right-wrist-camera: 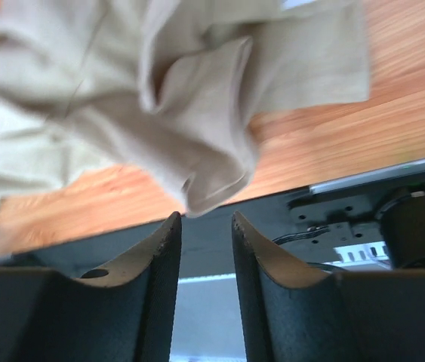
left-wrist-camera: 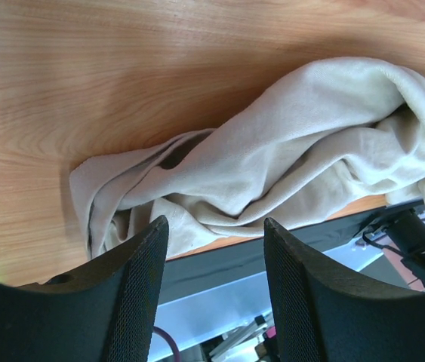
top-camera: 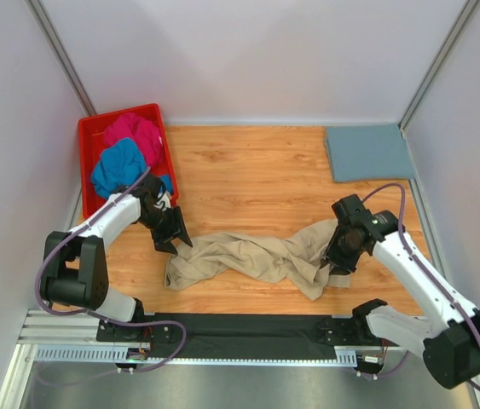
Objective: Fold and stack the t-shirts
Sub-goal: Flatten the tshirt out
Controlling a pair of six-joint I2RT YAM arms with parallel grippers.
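The beige t-shirt's raised fold [top-camera: 327, 263] [right-wrist-camera: 241, 56] beside its white label is the next place my right gripper should move to, and it should close there.
A beige t-shirt [top-camera: 257, 256] lies crumpled in a long heap near the table's front edge. My left gripper [top-camera: 174, 236] hovers at the heap's left end, open, with nothing between its fingers. In the left wrist view the beige t-shirt [left-wrist-camera: 287, 151] spreads just beyond my left gripper [left-wrist-camera: 215, 220]. My right gripper [top-camera: 338, 260] is at the heap's right end, narrowly open and empty. In the right wrist view a hanging fold of the beige t-shirt [right-wrist-camera: 159, 113] ends just past my right gripper [right-wrist-camera: 205, 216]. A grey-blue t-shirt [top-camera: 367, 152] lies folded flat at the back right.
A red bin [top-camera: 86, 129] at the back left holds a magenta t-shirt [top-camera: 135, 130] and a bright blue t-shirt [top-camera: 118, 166]. A black strip [top-camera: 248, 325] and a metal rail run along the table's near edge. White walls close in the sides and back.
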